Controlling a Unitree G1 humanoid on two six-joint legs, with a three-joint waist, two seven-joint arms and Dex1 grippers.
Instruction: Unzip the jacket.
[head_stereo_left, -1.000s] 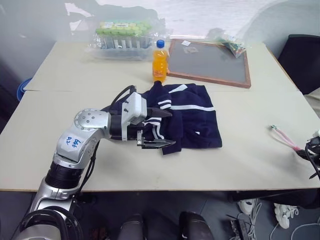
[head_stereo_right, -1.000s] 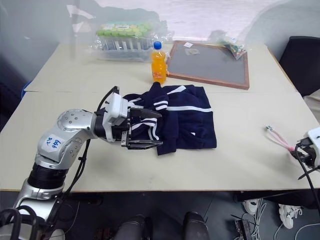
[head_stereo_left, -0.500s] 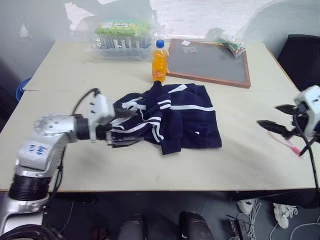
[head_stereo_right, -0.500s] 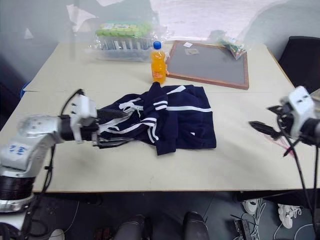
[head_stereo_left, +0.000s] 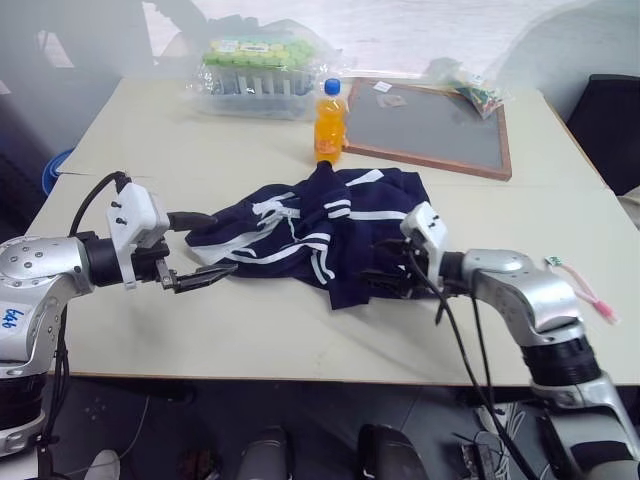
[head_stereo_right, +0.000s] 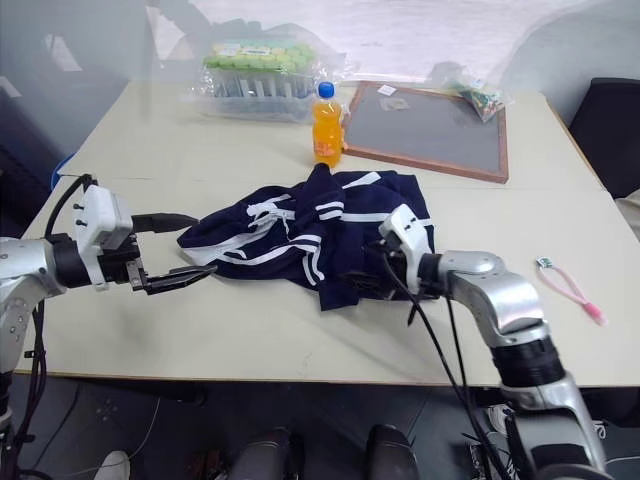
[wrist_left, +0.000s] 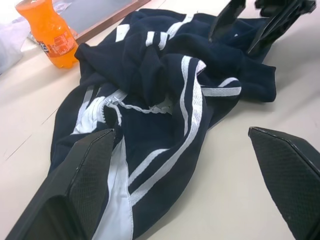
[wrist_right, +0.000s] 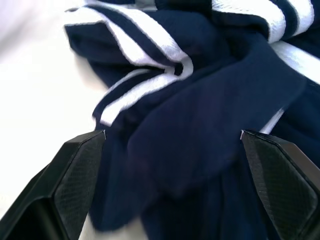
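The jacket's near side is bunched over its front, so next I pull the navy fold (wrist_right: 195, 135) toward me with my right gripper before unzipping.
The navy-blue jacket (head_stereo_left: 330, 235) with white stripes lies crumpled in the middle of the table, its white zipper trim (wrist_left: 117, 165) running toward my left gripper. My left gripper (head_stereo_left: 200, 247) hovers open at the jacket's left edge, and that edge lies loose between its fingers (wrist_left: 85, 180). At the jacket's near right hem my right gripper (head_stereo_left: 380, 265) is open, its fingers (wrist_right: 75, 180) spread over a striped fold (wrist_right: 200, 110) without closing on it. The right gripper (wrist_left: 260, 20) also shows across the jacket in the left wrist view.
An orange bottle (head_stereo_left: 329, 122) stands just behind the jacket. Behind it are a wrapped pack of green-capped bottles (head_stereo_left: 255, 65) and a wood-framed grey board (head_stereo_left: 425, 110). A pink looped cord (head_stereo_left: 585, 290) lies at the right. Bare tabletop (head_stereo_left: 300, 330) runs along the near edge.
My left gripper drew back to the left, and the jacket's left side now lies stretched out that way. My right arm swung in from the far right to the jacket's near right hem.
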